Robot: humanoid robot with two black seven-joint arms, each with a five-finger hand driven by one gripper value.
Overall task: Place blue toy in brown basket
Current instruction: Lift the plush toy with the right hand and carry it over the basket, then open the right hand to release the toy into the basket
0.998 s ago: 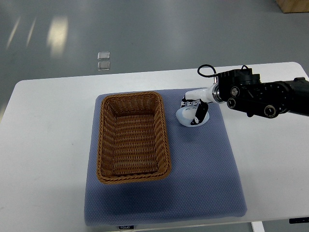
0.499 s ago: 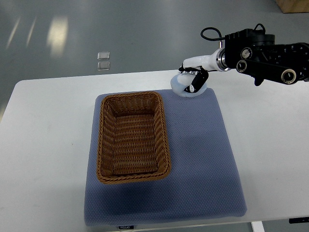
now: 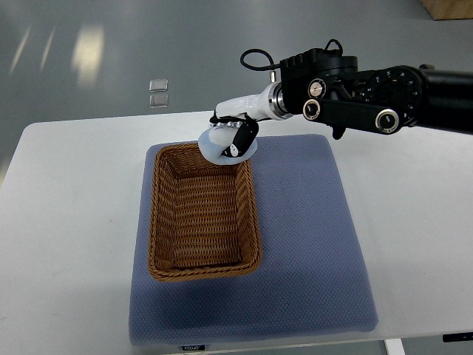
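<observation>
The robot's right gripper should release the blue toy near the middle of the brown basket's woven bottom (image 3: 215, 208).
My right hand (image 3: 230, 138) reaches in from the right edge and is shut on a pale blue toy (image 3: 219, 149). It holds the toy in the air over the far right corner of the brown wicker basket (image 3: 203, 211). The basket lies lengthwise on the left part of a blue mat (image 3: 310, 244) and nothing shows inside it. The left arm does not show.
The blue mat lies on a white table (image 3: 74, 222). Two small clear squares (image 3: 158, 92) lie on the grey floor beyond the table's far edge. A wooden corner (image 3: 449, 7) shows at the top right.
My right hand lifted the blue toy off the mat beside the basket and carried it up and left, to above the basket's far right corner.
</observation>
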